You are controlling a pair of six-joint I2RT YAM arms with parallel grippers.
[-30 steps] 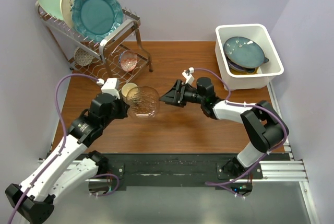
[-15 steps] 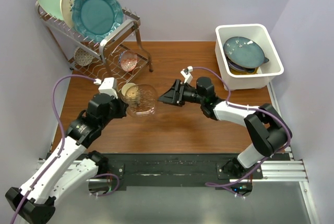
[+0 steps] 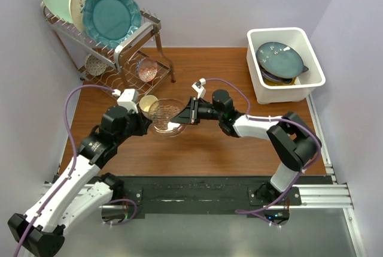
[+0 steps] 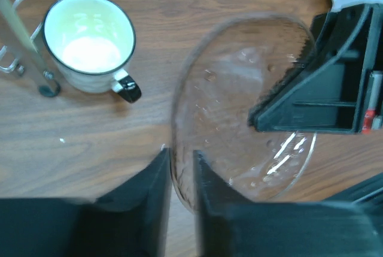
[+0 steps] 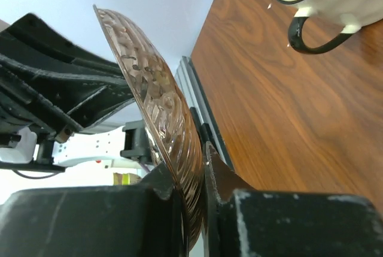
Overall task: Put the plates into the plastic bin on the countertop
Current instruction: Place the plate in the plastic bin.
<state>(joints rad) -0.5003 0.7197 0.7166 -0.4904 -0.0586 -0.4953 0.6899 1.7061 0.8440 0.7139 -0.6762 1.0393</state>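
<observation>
The robot's right gripper needs to release the clear glass plate onto the dark teal plate inside the white plastic bin (image 3: 282, 55). The glass plate still hangs tilted above the countertop.
A clear ribbed glass plate (image 3: 160, 113) hangs tilted on edge above the countertop (image 3: 239, 149), between my two arms. My left gripper (image 3: 145, 124) is shut on its left rim; in the left wrist view the rim runs between the fingers (image 4: 181, 167) of that gripper. My right gripper (image 3: 178, 119) is shut on the opposite rim, and in the right wrist view the plate (image 5: 149, 83) is pinched between its fingers (image 5: 194, 167). The white plastic bin (image 3: 286, 34) stands at the back right with a dark teal plate (image 3: 280, 59) on top of others inside.
A cream cup (image 3: 147, 101) with a black handle stands on the wood just behind the held plate. A wire rack (image 3: 128, 41) at the back left holds upright mint, cream and teal plates, with a pinkish glass dish (image 3: 146, 68) under it.
My right gripper has moved left from open air to the glass plate and shut on its right rim. The left gripper has kept its hold, and the plate has shifted slightly.
</observation>
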